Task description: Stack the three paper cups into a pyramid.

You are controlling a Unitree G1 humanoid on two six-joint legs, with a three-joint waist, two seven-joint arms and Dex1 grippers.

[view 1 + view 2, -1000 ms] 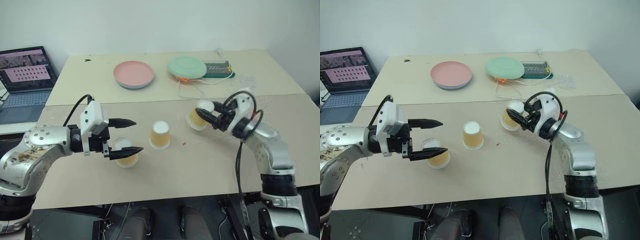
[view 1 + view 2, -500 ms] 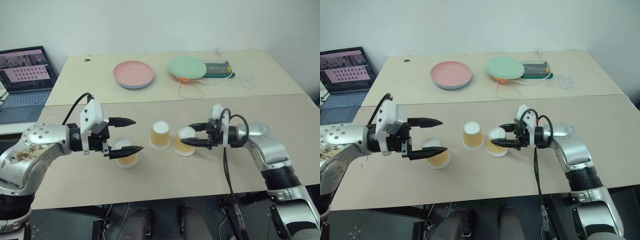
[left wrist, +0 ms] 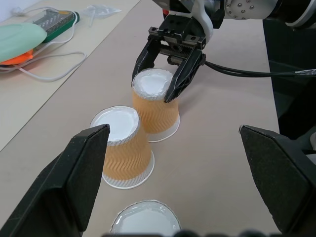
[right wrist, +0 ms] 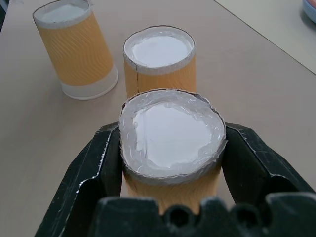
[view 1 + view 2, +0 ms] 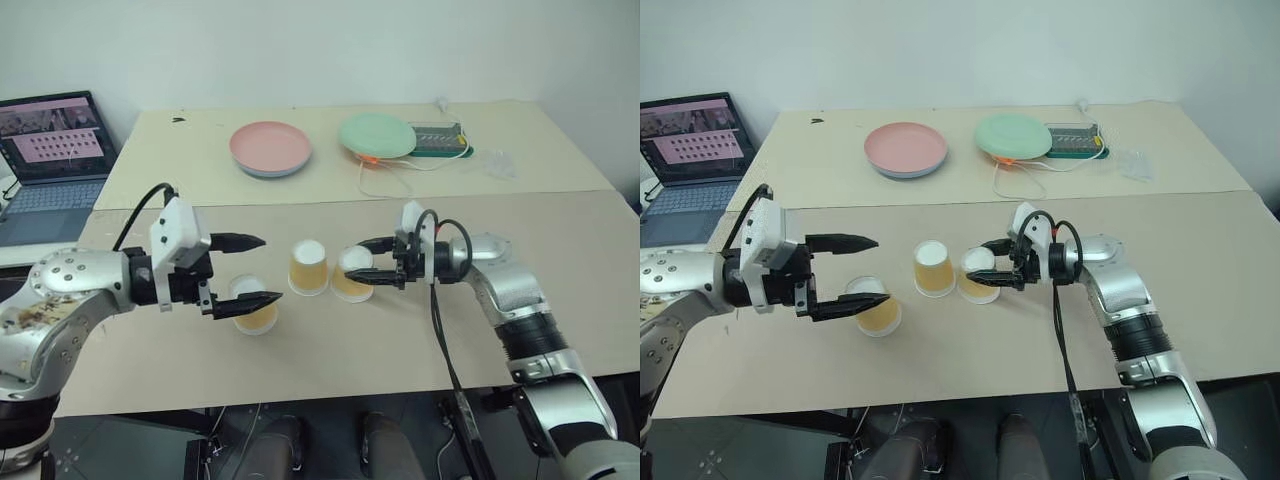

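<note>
My left gripper should close around the upper sides (image 5: pixel 250 296) (image 3: pixel 146 219) of the paper cup that is farthest away from my right gripper.
Three yellow-orange paper cups stand upside down on the tan table (image 5: pixel 420 340). The left cup (image 5: pixel 255 306) stands below the wide-open fingers of my left gripper (image 5: pixel 268 270), untouched. The middle cup (image 5: pixel 308 268) stands free. My right gripper (image 5: pixel 362 264) is shut on the right cup (image 5: pixel 350 275), gripping its upper end from the right. That cup stands close beside the middle cup (image 3: pixel 121 147), its wide rim at or just above the table. In the right wrist view the held cup (image 4: pixel 170 136) sits between the fingers (image 4: pixel 94 168).
At the back of the table are a pink plate (image 5: pixel 270 148), a green plate (image 5: pixel 376 135), a green box (image 5: pixel 440 136) and a white cable (image 5: pixel 385 178). An open laptop (image 5: pixel 50 150) stands at the far left.
My right gripper has swung left and down with its cup, bringing it from the right side of the table to just beside the middle cup. The left gripper has stayed open in place.
</note>
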